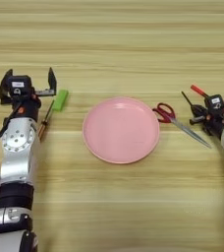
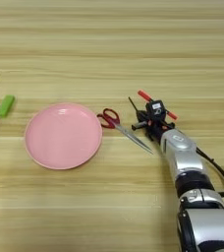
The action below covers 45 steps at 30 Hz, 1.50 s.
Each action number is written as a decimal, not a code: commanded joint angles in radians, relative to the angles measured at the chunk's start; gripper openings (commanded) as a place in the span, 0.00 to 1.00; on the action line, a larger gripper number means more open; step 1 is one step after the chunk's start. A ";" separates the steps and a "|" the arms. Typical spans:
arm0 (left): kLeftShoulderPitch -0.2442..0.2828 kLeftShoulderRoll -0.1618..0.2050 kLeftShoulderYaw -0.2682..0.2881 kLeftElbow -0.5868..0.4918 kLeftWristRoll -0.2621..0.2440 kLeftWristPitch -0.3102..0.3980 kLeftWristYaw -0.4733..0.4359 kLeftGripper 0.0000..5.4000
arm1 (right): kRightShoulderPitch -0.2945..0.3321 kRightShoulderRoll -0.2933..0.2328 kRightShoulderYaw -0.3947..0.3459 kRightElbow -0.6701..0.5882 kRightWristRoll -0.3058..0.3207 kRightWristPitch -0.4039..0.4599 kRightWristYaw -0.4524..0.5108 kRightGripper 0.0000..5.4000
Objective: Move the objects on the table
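Note:
Next, my right gripper lets go of the black tweezers on the middle of the pink plate (image 1: pixel 124 129).
My left gripper (image 1: pixel 29 79) stands open at the table's (image 1: pixel 114 44) left side, with nothing between its spread fingers. Just right of its wrist lies a short screwdriver (image 1: pixel 45 122) with an amber-brown handle, its tip pointing at a small green block (image 1: pixel 61 99). At the right, my right gripper (image 2: pixel 148 119) sits over a thin black pen with red ends (image 2: pixel 144 95). A thin black sliver, perhaps the tweezers (image 2: pixel 132 105), sticks out beside it. Red-handled scissors (image 2: pixel 112 119) lie between that gripper and the plate, their blades pointing toward it.
A large round pink plate (image 1: pixel 121 129) lies in the middle of the table, with the green block to its left and the scissors (image 1: pixel 165 113) touching close to its right rim. Bare wood stretches across the far half and the near edge.

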 commanded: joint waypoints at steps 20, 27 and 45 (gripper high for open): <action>0.002 0.005 0.006 0.005 0.001 0.017 -0.001 1.00 | 0.096 -0.001 0.003 -0.231 0.007 0.118 -0.003 0.01; 0.003 0.006 0.006 0.004 0.000 0.018 -0.001 1.00 | 0.127 0.003 0.004 -0.331 0.010 0.162 -0.003 0.01; 0.004 0.005 0.007 0.000 0.001 0.021 -0.001 1.00 | 0.270 0.028 0.095 -0.763 0.063 0.328 0.060 0.01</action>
